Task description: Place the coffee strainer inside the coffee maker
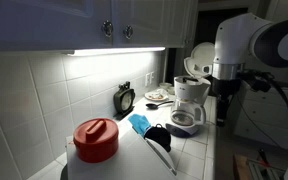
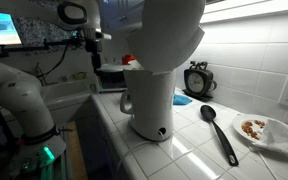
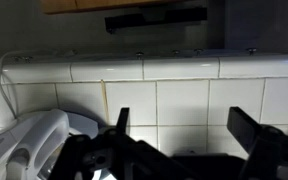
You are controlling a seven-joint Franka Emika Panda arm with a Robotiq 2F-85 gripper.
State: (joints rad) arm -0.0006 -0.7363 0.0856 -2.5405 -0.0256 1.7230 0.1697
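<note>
The black coffee strainer beside the blue cloth should be my gripper's next stop, and it should close there on the strainer's rim (image 1: 163, 128) near the coffee maker.
The white coffee maker (image 1: 189, 100) stands on the tiled counter with its round lid (image 1: 199, 55) tipped up; it fills the middle of an exterior view (image 2: 154, 75). Its white lid shows at the lower left of the wrist view (image 3: 29, 145). My gripper (image 3: 187, 125) is open, with only counter tiles between the fingers. In an exterior view the gripper (image 1: 224, 85) hangs just beside the coffee maker's top. A dark shape (image 3: 194, 162) lies beside the coffee maker in an exterior view; I cannot tell whether it is the coffee strainer. I cannot make out the strainer elsewhere.
A lidded red container (image 1: 96, 140) stands on a white appliance. A blue cloth (image 1: 139, 123) and a black spoon (image 2: 220, 132) lie beside the coffee maker. A clock (image 2: 195, 80) and a plate with food (image 2: 264, 130) are by the wall. Cabinets hang overhead.
</note>
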